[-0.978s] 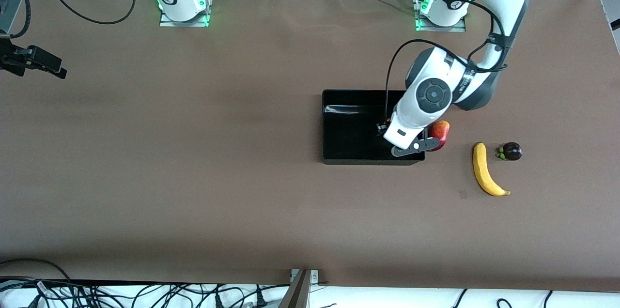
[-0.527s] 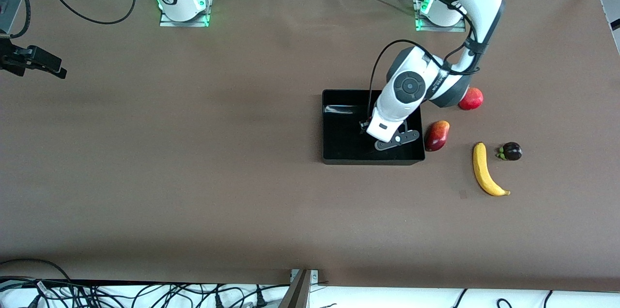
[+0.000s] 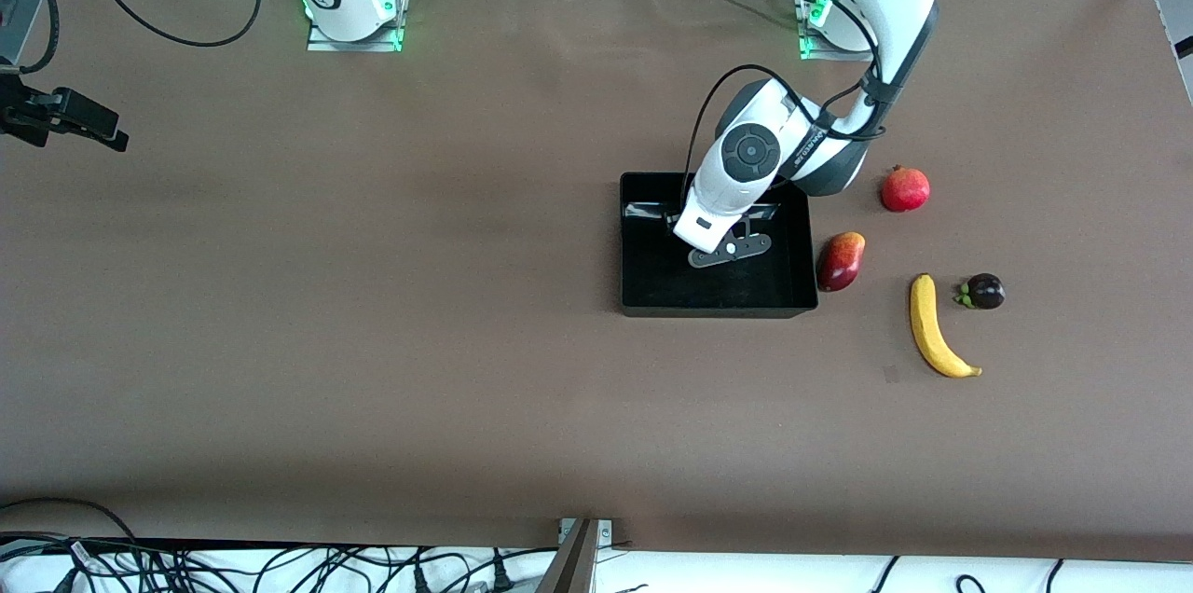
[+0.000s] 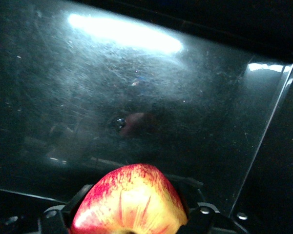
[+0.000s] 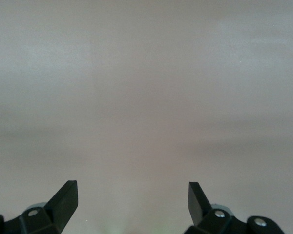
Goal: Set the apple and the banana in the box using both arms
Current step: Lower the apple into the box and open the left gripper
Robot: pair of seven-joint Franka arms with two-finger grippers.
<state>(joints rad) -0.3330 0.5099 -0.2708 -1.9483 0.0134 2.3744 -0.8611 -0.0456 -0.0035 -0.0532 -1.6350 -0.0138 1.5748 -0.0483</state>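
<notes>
The apple will go down from my left gripper onto the black box's bottom, where I need to set it near the side of the box (image 3: 674, 223) opposite the mango.
The apple (image 4: 132, 200), red streaked with yellow, sits between the fingers of my left gripper (image 4: 136, 191), which is shut on it. That gripper (image 3: 728, 249) hangs over the middle of the black box (image 3: 643, 296); in the front view the hand hides the apple. The box's glossy floor (image 4: 136, 78) fills the left wrist view under the apple. The yellow banana (image 3: 932, 327) lies on the table toward the left arm's end, apart from the box. My right gripper (image 5: 133, 192) is open, with only bare surface in front of it; it shows at the left edge of the front view.
A red-and-dark mango (image 3: 841, 260) lies right beside the box's wall at the left arm's end. A red pomegranate (image 3: 906, 189) sits farther from the camera than the banana. A dark purple fruit (image 3: 983, 292) rests beside the banana. The black fingers of my right gripper stick in at the left edge of the front view.
My left gripper has carried the apple from over the box's wall by the mango to over the box's middle. The arm's shift uncovered the pomegranate. The right gripper's state is unchanged.
</notes>
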